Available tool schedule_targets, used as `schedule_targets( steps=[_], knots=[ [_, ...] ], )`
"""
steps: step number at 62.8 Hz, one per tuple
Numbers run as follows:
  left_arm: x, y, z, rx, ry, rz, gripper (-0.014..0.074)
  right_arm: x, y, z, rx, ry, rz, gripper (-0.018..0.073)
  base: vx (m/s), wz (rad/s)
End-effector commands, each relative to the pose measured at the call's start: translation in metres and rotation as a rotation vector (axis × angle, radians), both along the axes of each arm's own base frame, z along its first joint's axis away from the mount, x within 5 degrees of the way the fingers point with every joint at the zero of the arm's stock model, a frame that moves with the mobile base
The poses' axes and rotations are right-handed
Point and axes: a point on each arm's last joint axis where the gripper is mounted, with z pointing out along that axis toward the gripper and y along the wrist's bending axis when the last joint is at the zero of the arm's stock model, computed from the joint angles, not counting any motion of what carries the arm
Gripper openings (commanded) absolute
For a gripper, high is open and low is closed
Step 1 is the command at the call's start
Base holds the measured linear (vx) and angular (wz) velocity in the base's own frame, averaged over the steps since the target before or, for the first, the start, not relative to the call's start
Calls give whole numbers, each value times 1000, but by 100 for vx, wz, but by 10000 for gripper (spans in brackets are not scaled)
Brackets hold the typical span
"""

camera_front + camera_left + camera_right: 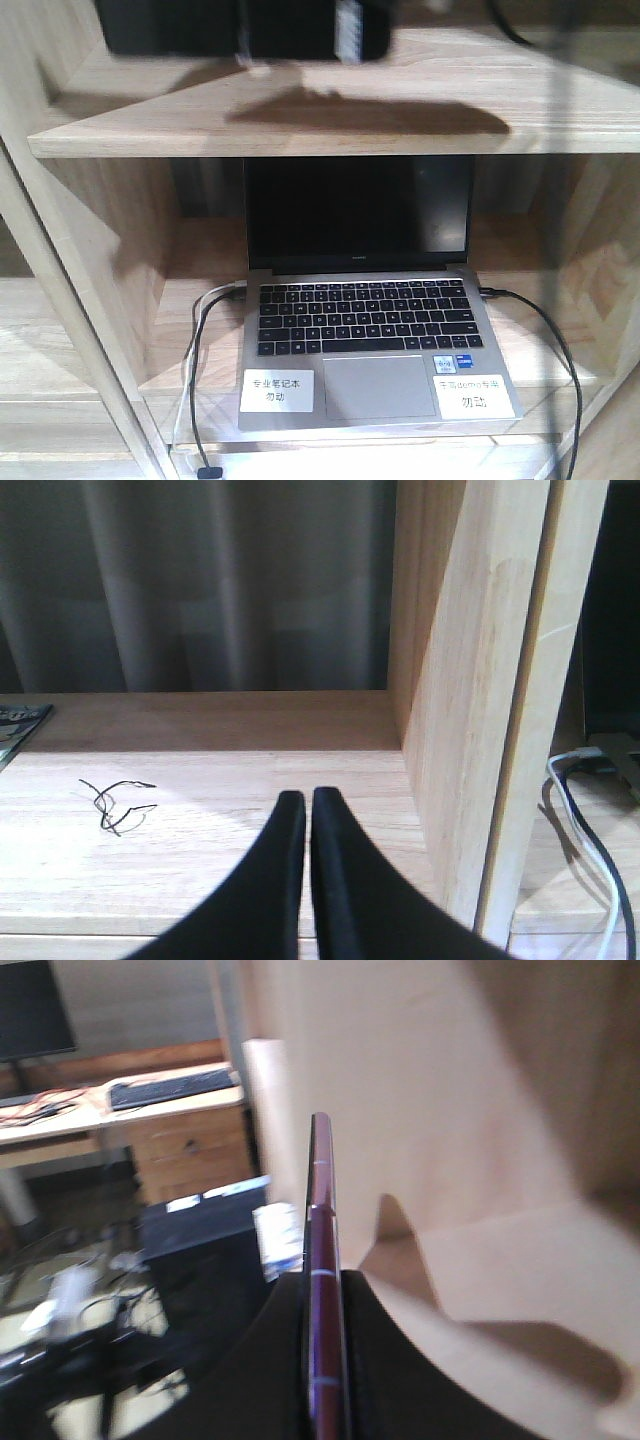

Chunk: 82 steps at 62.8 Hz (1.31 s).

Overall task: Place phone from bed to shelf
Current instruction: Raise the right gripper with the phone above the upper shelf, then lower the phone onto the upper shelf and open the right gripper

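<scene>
The robot's right gripper should put the phone down on the upper shelf board's rear part (pixel 238 45), toward the side of the white cable.
The phone (pixel 320 1220) shows edge-on in the right wrist view, a thin dark purple strip pinched between the dark fingers of my right gripper (pixel 325 1280), which is shut on it. The pale wood shelf (pixel 500 1260) lies just to its right. From the front, the phone (pixel 200 28) is a black slab with a white sticker, hanging above the upper shelf board (pixel 400 110) and casting a shadow on it. My left gripper (pixel 308 798) is shut on nothing, low over another pale wood board (pixel 220 780). The bed is out of view.
A grey laptop (pixel 365 330) stands open on the lower shelf with cables (pixel 200 400) at both sides. An upright wood panel (pixel 480 680) rises right of the left gripper. A twisted black wire (pixel 115 805) lies on that board. A desk with a keyboard (pixel 170 1088) stands beyond.
</scene>
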Motion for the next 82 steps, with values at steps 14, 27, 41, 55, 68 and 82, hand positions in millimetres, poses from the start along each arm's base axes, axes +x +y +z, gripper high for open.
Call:
schedule_targets(
  steps=[14,27,41,55,68,82],
  knots=[
    [0,0,4,-5,-71,3,1,50,13,13,132,-59,-79,-2,0,0],
    [0,0,4,-5,-71,3,1,77,18,-6,143,-22,-150,-2,0,0],
    [0,0,4,-5,-71,3,1,93,22,-23,134,11,-177,-2,0,0],
    [0,0,4,-5,-71,3,1,107,25,-38,127,39,-203,-2,0,0],
    [0,0,4,-5,-71,3,1,112,25,-42,132,46,-227,-1,0,0],
    [0,0,4,-5,-71,3,1,114,24,-41,140,42,-247,22,0,0]
  ],
)
